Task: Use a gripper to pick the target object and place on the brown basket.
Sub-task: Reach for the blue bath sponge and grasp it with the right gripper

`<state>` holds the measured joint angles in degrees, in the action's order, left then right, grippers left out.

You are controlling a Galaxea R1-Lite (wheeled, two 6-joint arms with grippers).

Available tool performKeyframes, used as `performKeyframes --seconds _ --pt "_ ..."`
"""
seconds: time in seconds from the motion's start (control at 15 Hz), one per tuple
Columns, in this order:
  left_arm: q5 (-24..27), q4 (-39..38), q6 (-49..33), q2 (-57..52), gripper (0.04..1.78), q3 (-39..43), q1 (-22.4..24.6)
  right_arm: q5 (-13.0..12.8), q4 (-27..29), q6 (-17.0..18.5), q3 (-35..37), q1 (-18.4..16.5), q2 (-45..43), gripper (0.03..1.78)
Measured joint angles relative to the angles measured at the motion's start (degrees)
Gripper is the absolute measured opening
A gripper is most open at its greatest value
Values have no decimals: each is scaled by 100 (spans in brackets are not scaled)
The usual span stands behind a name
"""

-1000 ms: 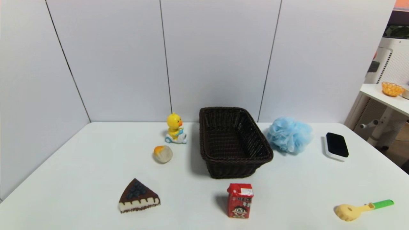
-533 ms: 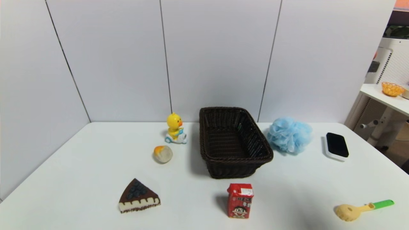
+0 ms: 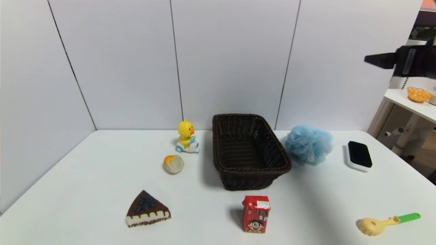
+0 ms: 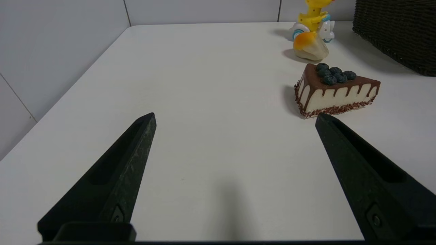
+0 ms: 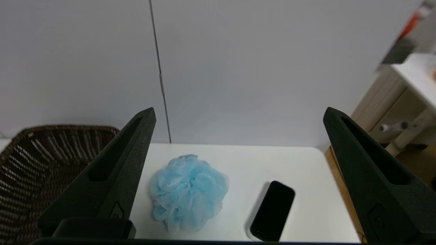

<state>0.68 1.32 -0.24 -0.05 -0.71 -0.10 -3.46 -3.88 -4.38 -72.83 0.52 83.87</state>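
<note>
I will next move my right gripper to the light blue mesh pouf next to the brown basket and close it around the pouf's middle (image 3: 311, 143) (image 5: 190, 191).
The light blue mesh pouf (image 3: 308, 143) sits on the white table just right of the dark brown wicker basket (image 3: 238, 117), which holds nothing. My right gripper (image 3: 371, 60) is high at the far right, well above and right of the pouf. In the right wrist view it (image 5: 238, 112) is open and empty, with the pouf (image 5: 189, 190) and the basket (image 5: 41, 160) below and ahead of it. My left gripper (image 4: 235, 116) is open and empty, low over the near left of the table, out of the head view.
A yellow duck toy (image 3: 186, 136) and a bun (image 3: 173, 164) lie left of the basket. A cake slice (image 3: 147, 209) and a red carton (image 3: 256, 214) are in front. A black-topped block (image 3: 359, 156) and a yellow scoop (image 3: 385, 223) are on the right. An orange bowl (image 3: 418, 94) is on a side shelf.
My right gripper has come into the head view at the upper right, high above the table. Nothing on the table has moved.
</note>
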Motion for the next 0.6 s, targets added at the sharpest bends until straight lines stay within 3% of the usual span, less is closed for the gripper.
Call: performKeyframes --seconds 0.4,0.6 --pt "2 0 2 0 169 0 0 74 177 -48 -477 510 2172 170" --pt "2 0 0 0 169 0 0 93 187 -457 -525 647 2876 170"
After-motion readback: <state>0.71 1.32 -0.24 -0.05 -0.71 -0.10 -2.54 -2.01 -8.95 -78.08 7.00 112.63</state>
